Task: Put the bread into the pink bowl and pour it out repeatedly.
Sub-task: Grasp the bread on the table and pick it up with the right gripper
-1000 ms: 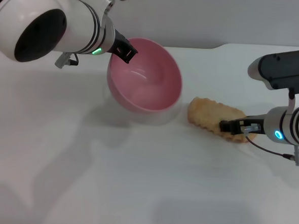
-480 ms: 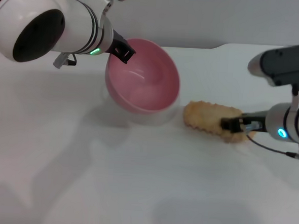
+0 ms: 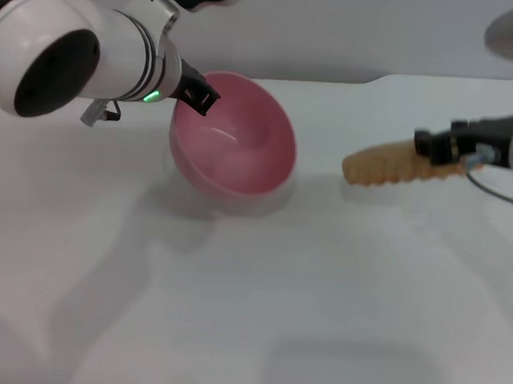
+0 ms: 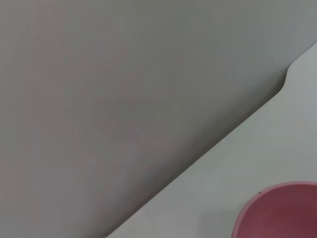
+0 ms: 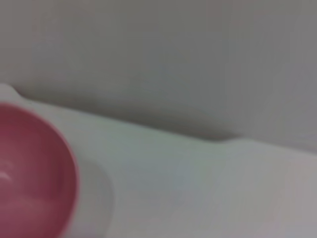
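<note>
My right gripper will next go down to the table and grip the bread near its middle (image 3: pixel 398 163), because the bread has slipped from its fingers and is dropping to the table.
The pink bowl (image 3: pixel 233 147) is tilted on the white table with its mouth facing right and toward me. My left gripper (image 3: pixel 195 95) is shut on its far left rim. The bowl is empty. It also shows in the left wrist view (image 4: pixel 280 210) and the right wrist view (image 5: pixel 32 173). The bread (image 3: pixel 389 165) is held in the air to the right of the bowl, its ridged side facing me. My right gripper (image 3: pixel 433 149) is holding the bread. A gap lies between the bread and the bowl.
The white table (image 3: pixel 250 305) stretches in front of the bowl. Its back edge (image 3: pixel 377 77) has a step and meets a grey wall behind.
My right gripper has lifted the bread off the table and moved it straight up. The bowl has shifted slightly left in my left gripper.
</note>
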Motion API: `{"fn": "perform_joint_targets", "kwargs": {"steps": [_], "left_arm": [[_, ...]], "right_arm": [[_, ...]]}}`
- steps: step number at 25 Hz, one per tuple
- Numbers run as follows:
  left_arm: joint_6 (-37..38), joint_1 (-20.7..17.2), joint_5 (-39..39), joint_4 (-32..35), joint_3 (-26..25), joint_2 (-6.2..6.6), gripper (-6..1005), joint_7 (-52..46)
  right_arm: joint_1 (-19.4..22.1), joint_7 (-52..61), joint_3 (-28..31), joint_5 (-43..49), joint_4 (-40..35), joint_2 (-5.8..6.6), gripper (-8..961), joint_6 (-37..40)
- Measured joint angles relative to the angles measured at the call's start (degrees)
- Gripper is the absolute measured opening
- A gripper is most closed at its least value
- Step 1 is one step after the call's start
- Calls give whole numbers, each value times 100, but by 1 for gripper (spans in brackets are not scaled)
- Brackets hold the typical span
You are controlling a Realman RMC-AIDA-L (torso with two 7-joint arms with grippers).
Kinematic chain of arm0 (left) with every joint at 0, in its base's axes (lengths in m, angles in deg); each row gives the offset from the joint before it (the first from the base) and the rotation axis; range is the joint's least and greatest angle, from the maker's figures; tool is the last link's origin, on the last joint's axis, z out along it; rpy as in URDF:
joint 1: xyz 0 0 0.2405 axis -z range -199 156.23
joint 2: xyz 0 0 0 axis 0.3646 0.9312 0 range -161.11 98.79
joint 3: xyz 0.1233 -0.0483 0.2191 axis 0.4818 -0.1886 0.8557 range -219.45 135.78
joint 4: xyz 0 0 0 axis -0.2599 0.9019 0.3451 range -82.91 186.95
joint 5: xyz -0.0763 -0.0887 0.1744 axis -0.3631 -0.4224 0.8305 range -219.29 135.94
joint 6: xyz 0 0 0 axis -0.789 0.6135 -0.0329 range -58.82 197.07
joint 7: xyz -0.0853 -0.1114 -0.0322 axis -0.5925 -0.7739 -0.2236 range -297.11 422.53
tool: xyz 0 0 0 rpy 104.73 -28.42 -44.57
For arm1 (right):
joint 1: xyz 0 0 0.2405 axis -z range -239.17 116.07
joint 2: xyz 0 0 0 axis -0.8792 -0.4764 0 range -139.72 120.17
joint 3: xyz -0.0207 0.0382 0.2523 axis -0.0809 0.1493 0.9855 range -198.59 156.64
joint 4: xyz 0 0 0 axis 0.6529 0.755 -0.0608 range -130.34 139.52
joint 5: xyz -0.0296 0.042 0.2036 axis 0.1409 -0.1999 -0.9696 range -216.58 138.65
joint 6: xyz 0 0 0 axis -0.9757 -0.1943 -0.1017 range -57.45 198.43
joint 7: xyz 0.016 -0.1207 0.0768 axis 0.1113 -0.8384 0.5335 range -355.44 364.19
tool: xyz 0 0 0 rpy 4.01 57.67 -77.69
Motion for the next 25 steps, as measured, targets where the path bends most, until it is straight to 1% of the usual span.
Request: {"fn": "perform_joint_targets", "kwargs": {"steps": [1, 2, 4, 7, 10, 15, 18, 21, 24, 25], "left_arm": [[41, 14, -15, -60, 24, -10, 31, 0], [64, 40, -32, -120, 51, -20, 31, -1], [90, 72, -33, -184, 102, -26, 31, -12], [134, 106, -40, -239, 169, -28, 31, -39], [155, 117, -64, -242, 246, -33, 31, -59], [168, 157, -80, -244, 301, -34, 30, -67], [123, 153, -51, -249, 196, -16, 30, -52], [94, 117, -31, -249, 53, -1, 30, -18], [93, 108, -11, -251, 20, 6, 30, -11], [92, 107, 1, -255, 17, 8, 30, -10]], "right_arm": [[-21, -5, -26, 12, -280, -1, 460, -85], [-21, -5, -26, 12, -280, -1, 455, -85], [-58, -6, -66, 13, -521, 0, 445, -142], [-93, -8, -94, 14, -822, 7, 396, -176], [-111, -10, -107, 3, -964, 7, 348, -179], [-138, -9, -142, -15, -909, 6, 122, -180], [-89, -8, -241, 21, -699, -6, 60, -186], [-40, 35, -384, 139, -325, -14, -2, -132], [-17, 120, -425, 189, -57, -16, 123, -43], [-7, 153, -429, 190, 18, -14, 144, -13]]}}
